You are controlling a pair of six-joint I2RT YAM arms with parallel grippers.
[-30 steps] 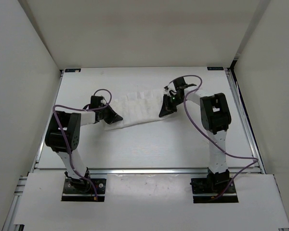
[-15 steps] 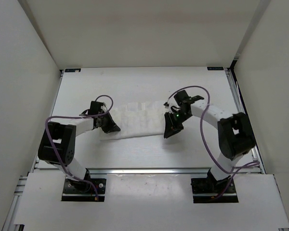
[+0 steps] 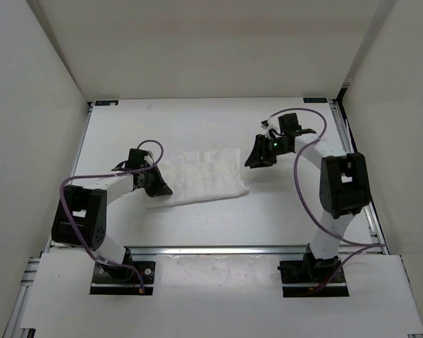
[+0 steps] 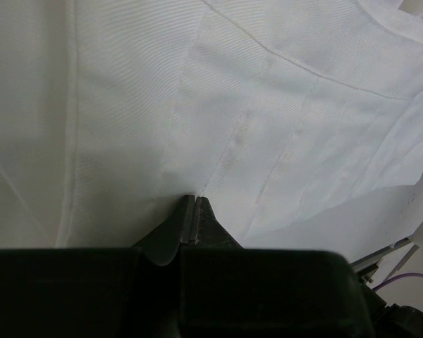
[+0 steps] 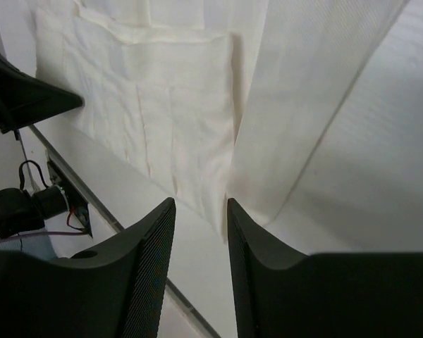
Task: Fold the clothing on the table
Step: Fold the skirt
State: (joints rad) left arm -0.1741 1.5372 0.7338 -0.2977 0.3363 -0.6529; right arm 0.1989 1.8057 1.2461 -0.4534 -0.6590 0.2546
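The far corner of the clothing's top layer [image 3: 236, 160] [image 5: 229, 41], at the end of the clothing away from my left gripper, will be gripped by my right gripper.
The clothing [image 3: 201, 177] is a white, creased cloth lying as a wide band on the table [image 3: 197, 123], left of centre. My left gripper [image 3: 159, 186] is at the cloth's left end, shut on a pinch of fabric; in the left wrist view the closed fingertips [image 4: 196, 200] meet where the creases of the clothing [image 4: 268, 105] run together. My right gripper [image 3: 256, 153] hangs open just beyond the cloth's right end, holding nothing. In the right wrist view its jaws [image 5: 201, 204] stand apart above the clothing [image 5: 176, 113] and its right edge.
Aluminium rails run along the table's near edge [image 3: 211, 249] and right side [image 3: 357, 169]. White walls [image 3: 28, 141] close in the table on the left, the far side and the right. The left gripper [image 5: 28, 98] shows dark at the left of the right wrist view.
My right gripper has opened, let go of the cloth's right end and drawn back toward the far right. The cloth now lies about as long as before. The left gripper stays shut on the cloth.
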